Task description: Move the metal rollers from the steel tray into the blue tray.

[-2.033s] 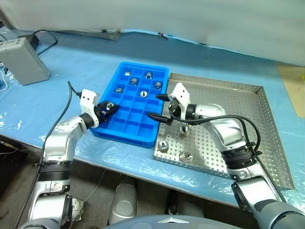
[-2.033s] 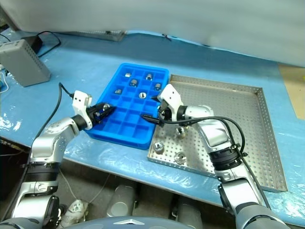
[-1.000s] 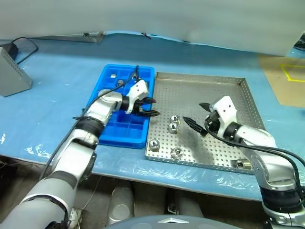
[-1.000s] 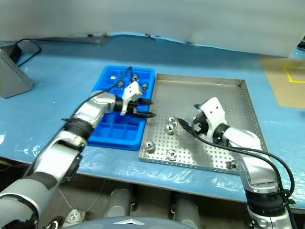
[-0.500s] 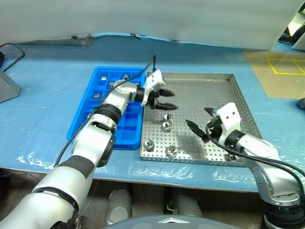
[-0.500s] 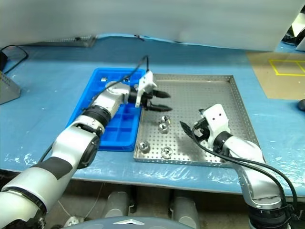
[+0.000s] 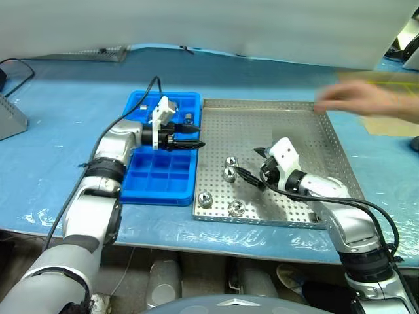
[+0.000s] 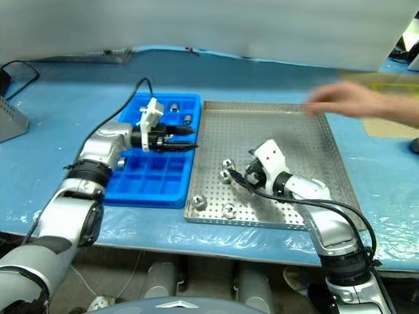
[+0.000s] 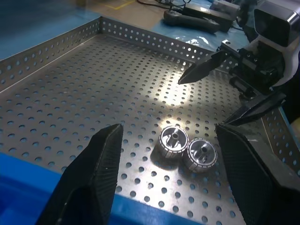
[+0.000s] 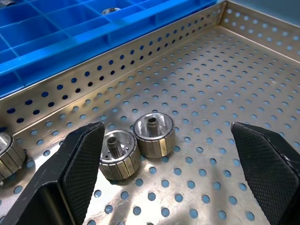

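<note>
The robot's left gripper should close on the sides of the metal roller [image 7: 236, 208] by the steel tray's front edge, the roller farther from the blue tray.
Several metal rollers lie on the steel tray [image 7: 288, 127]: a touching pair [image 7: 229, 167] in the middle and two more [image 7: 205, 199] [image 7: 236, 208] near the front rim. My right gripper [image 7: 249, 162] stands open just right of the pair, low over the tray; the right wrist view shows the two rollers [image 10: 153, 129] between its spread fingers [image 10: 70, 173]. My left gripper [image 7: 196, 137] is open and holds nothing. It points right over the right edge of the blue tray [image 7: 147, 180], which holds a few rollers [image 8: 186, 119] in its far compartments.
A person's blurred hand [image 7: 366, 98] reaches in over the steel tray's far right corner. Both trays sit side by side on a blue-covered table. A grey box [image 7: 10, 121] stands at the far left, with cables behind it.
My left gripper has drawn back left from over the steel tray to the blue tray's right edge. The right gripper has moved left up to the roller pair. A person's hand has come in.
</note>
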You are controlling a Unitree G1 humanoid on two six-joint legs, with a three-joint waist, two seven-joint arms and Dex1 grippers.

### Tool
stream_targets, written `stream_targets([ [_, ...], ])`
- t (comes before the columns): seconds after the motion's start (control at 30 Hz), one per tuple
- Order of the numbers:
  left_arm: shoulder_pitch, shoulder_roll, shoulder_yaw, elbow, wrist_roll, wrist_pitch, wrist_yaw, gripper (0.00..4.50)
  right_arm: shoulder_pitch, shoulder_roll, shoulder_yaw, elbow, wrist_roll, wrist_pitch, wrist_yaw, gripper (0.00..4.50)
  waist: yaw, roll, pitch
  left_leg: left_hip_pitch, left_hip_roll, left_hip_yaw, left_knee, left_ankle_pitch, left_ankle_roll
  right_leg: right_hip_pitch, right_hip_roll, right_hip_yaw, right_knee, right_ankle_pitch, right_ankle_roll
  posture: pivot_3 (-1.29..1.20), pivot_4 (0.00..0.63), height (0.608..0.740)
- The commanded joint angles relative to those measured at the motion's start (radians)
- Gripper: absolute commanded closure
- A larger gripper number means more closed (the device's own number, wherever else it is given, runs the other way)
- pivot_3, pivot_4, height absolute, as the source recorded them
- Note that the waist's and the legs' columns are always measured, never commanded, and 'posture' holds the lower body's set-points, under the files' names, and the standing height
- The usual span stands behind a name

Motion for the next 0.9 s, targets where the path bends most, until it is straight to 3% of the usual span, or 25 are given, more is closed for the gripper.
stream_targets([
  [0.03, 0.043, 0.01, 0.016, -0.142, -0.041, 0.063, 0.045, 1.19, -0.035, -0.015, -0.01, 0.027, 0.002, -0.043, 0.033, 0.0, 0.011, 0.0, 0.0, 0.0, 0.0, 0.0, 0.0, 0.0, 0.0, 0.0, 0.0, 0.0, 0.0, 0.0, 0.0, 0.04, 0.15, 0.74],
  [0.33, 0.11, 0.012, 0.005, -0.276, -0.072, 0.142, 0.119, 1.19, -0.047, 0.008, 0.02, 0.07, -0.018, -0.067, 0.044, 0.0, 0.02, 0.0, 0.0, 0.001, 0.0, 0.0, 0.002, 0.001, -0.001, 0.0, -0.001, 0.0, 0.004, 0.0, 0.0, 0.07, 0.15, 0.74],
  [0.9, 0.082, -0.011, -0.03, -0.241, -0.073, 0.127, 0.132, 1.19, 0.008, -0.001, -0.02, 0.017, -0.01, -0.05, 0.013, 0.0, 0.018, 0.0, 0.0, 0.001, 0.0, 0.0, 0.001, 0.001, -0.001, -0.001, -0.001, 0.0, 0.004, -0.001, 0.0, 0.02, 0.15, 0.74],
])
